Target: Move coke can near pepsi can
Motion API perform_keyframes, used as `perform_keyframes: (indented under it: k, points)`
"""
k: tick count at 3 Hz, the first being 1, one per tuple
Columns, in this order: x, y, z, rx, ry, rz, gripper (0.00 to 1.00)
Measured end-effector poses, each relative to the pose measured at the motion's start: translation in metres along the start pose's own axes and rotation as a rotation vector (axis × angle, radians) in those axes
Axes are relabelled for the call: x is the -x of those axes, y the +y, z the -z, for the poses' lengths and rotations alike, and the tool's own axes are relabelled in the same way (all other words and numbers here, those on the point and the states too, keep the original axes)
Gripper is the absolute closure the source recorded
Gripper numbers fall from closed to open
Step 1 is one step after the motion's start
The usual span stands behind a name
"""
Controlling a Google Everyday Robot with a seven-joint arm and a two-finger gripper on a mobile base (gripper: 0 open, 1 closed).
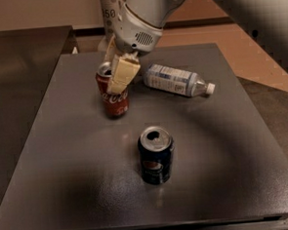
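The robot's gripper should release the coke can on the table (172,137) close behind the pepsi can, on the side of the water bottle.
The red coke can (114,100) stands upright on the dark table (63,156), left of centre and a little toward the back. My gripper (116,74) comes down from above and is shut on the coke can's upper part; one cream finger (123,73) lies across its front. The dark blue pepsi can (156,155) stands upright nearer the front, to the right of and below the coke can, about a can's height away from it.
A clear plastic water bottle (177,80) with a white cap lies on its side at the back right, close to the coke can. My white arm (142,14) fills the top of the view. A second dark surface (13,61) adjoins on the left.
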State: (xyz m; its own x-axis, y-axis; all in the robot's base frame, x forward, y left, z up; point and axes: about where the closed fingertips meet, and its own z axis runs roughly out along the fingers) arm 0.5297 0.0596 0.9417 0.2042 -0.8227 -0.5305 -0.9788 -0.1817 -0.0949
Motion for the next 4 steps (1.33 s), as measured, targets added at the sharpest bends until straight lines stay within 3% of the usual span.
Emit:
perform_keyframes:
  k: [2,4]
  points:
    - [-0.045,0.048,0.03,0.017,0.036,0.036,1.0]
    - [-0.081,0.076,0.036,0.058,0.045,0.075,1.0]
